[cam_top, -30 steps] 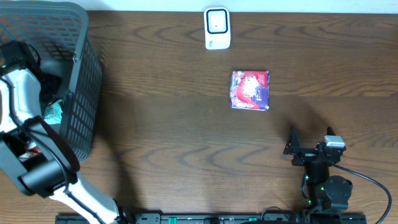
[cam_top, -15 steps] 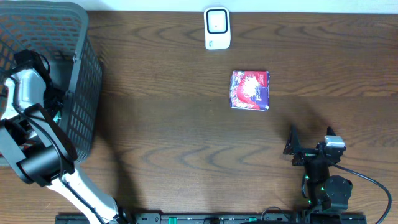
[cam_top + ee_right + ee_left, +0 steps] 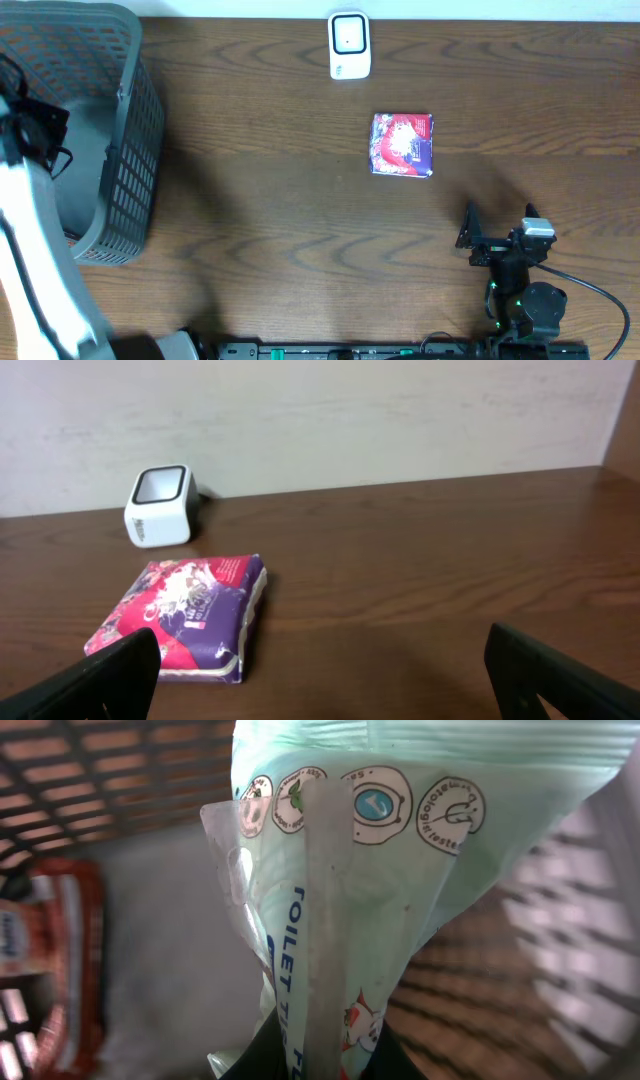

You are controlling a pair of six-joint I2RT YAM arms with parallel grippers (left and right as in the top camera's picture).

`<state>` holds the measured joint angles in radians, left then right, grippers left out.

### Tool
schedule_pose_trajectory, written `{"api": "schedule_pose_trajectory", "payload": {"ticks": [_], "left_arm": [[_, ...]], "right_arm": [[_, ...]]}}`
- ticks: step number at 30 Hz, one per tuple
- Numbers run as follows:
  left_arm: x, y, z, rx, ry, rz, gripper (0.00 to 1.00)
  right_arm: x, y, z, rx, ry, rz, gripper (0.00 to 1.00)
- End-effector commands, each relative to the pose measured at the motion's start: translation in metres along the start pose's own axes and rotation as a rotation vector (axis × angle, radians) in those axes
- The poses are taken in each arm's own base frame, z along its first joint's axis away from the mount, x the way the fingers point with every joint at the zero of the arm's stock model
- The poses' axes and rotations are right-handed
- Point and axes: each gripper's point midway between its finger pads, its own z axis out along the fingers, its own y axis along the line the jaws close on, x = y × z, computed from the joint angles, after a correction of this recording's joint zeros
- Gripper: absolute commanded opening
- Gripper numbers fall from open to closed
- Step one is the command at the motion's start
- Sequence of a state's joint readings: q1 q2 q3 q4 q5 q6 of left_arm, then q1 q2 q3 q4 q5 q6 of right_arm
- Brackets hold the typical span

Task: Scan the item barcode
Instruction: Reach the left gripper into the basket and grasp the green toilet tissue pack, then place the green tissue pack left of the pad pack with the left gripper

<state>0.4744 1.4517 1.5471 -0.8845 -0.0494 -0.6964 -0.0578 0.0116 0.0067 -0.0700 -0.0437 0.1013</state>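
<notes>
I need to use my left gripper to set the pale green toilet tissue pack down and release it against the pink and purple packet's basket-facing edge (image 3: pixel 358 149).
A pale green toilet tissue pack (image 3: pixel 350 870) fills the left wrist view, and my left gripper (image 3: pixel 320 1055) is shut on its lower end, inside the grey basket (image 3: pixel 125 150). From overhead the raised left arm (image 3: pixel 35 200) covers the basket's left side, hiding the pack, while the dark gripper shows at the arm's end. No barcode shows on the pack. The white scanner (image 3: pixel 349 45) stands at the table's back edge and also shows in the right wrist view, scanner (image 3: pixel 160 507). My right gripper (image 3: pixel 498 222) rests open at the front right, nothing between its fingers (image 3: pixel 100 680).
A pink and purple packet (image 3: pixel 402 143) lies flat between the scanner and the right gripper, the same packet (image 3: pixel 185 615) just ahead of the right fingers. A red packet (image 3: pixel 60 970) lies on the basket floor. The basket's tall mesh walls surround the left gripper.
My left gripper has shut on the tissue pack in the basket. The left arm has risen toward the overhead camera. The right arm has not moved.
</notes>
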Motion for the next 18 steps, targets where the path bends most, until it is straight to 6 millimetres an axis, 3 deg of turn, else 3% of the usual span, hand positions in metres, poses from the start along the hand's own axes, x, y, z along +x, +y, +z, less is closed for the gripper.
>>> {"api": "schedule_pose_trajectory", "payload": {"ticks": [1,5,8,11,14,18], "left_arm": [[0.028,-0.048,-0.076,0.256,-0.009,0.105,0.07],[0.086,-0.095,-0.129,0.463,0.038,0.301,0.07],[0.140,-0.120,-0.150,0.569,0.115,0.474,0.07],[0.206,-0.140,-0.165,0.645,0.227,0.645,0.07],[0.269,-0.156,-0.163,0.667,0.320,0.771,0.07],[0.333,-0.169,-0.129,0.582,0.326,0.898,0.08]], "right_arm": [[0.000,-0.002,0.000,0.011,-0.001,-0.009,0.99],[0.000,-0.002,0.000,0.011,0.000,-0.009,0.99],[0.000,-0.002,0.000,0.011,-0.001,-0.009,0.99],[0.000,-0.002,0.000,0.011,0.000,-0.009,0.99],[0.000,-0.002,0.000,0.011,0.000,-0.009,0.99],[0.000,-0.002,0.000,0.011,-0.001,-0.009,0.99]]}}
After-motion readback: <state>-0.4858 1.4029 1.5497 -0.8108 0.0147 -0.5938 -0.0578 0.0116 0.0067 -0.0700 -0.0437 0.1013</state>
